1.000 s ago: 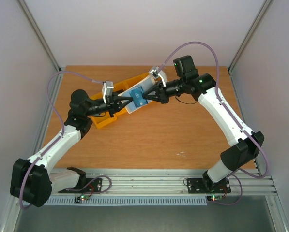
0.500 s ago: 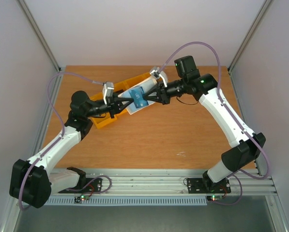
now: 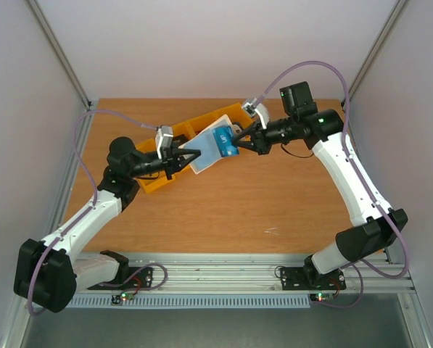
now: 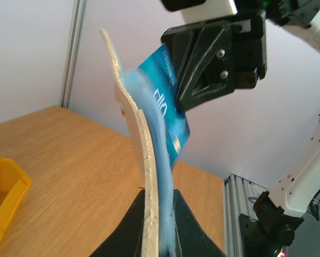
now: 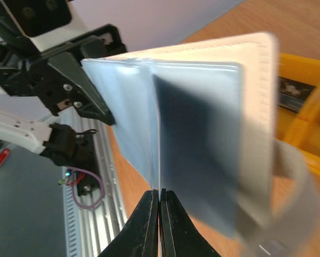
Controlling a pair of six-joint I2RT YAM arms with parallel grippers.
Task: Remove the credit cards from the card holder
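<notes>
The left gripper should release the card holder on the wooden table [image 3: 235, 199] between the yellow bins and white scratches.
The card holder [image 3: 204, 161] hangs in the air above the table, pale blue-grey inside and cream outside, with my left gripper [image 3: 189, 156] shut on its lower edge. In the left wrist view the card holder [image 4: 135, 123] stands edge-on between the left gripper's [image 4: 158, 197] fingers. A teal-blue credit card [image 3: 223, 141] sticks partly out of a pocket, and my right gripper [image 3: 236, 141] is shut on its free end. From the right wrist the card [image 5: 160, 176] shows as a thin edge between the closed right gripper [image 5: 160, 195], with the holder's pockets [image 5: 202, 134] behind it.
Yellow bins [image 3: 154, 183] sit on the wooden table just under and behind the holder, one reaching toward the back [image 3: 194, 125]. A dark card [image 5: 292, 85] lies in the yellow bin [image 5: 307, 128] seen from the right wrist. Metal frame posts stand at the table's back corners.
My right gripper has drawn back to the right and slightly up, sliding the teal-blue card further out of the holder. The left gripper has stayed about where it was, holding the holder.
</notes>
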